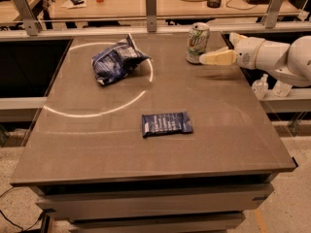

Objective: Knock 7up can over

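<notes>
Next, I close my gripper on the lower half of the 7up can (198,50), where its cream fingers can hold the can from both sides.
The 7up can (198,41), silver-white with green and red marks, stands upright at the back right of the grey table (97,144). My gripper (204,58) reaches in from the right on a white arm, low over the table. Its cream fingers (218,58) are wide open, pointing left. The tip is at the can's lower right side, touching it or nearly so. Nothing is held.
A crumpled dark blue snack bag (116,61) lies at the back left inside a bright ring of light. A flat dark blue snack bag (166,124) lies near the table's middle. A metal post (151,8) stands at the back edge. Small white bottles (260,86) stand on the right ledge.
</notes>
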`<control>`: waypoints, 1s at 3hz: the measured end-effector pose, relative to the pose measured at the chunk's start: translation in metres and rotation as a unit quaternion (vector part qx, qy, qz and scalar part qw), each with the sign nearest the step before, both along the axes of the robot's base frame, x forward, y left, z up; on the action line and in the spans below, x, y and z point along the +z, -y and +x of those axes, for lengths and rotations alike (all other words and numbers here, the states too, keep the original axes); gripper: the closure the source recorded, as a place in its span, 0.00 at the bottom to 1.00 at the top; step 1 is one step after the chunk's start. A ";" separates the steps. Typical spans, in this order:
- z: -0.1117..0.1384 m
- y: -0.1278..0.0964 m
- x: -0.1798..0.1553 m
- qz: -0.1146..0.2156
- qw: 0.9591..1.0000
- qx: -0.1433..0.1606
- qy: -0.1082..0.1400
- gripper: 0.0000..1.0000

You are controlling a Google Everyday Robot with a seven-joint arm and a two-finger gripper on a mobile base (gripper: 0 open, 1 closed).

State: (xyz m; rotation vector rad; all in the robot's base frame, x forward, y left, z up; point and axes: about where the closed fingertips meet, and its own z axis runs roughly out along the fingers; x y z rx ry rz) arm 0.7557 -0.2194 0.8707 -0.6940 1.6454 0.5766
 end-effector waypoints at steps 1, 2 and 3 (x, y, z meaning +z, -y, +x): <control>0.014 -0.017 -0.005 -0.002 1.000 0.016 -0.002 0.00; 0.023 -0.035 -0.005 -0.003 0.999 0.037 -0.004 0.00; 0.029 -0.053 -0.006 -0.001 0.998 0.060 -0.004 0.00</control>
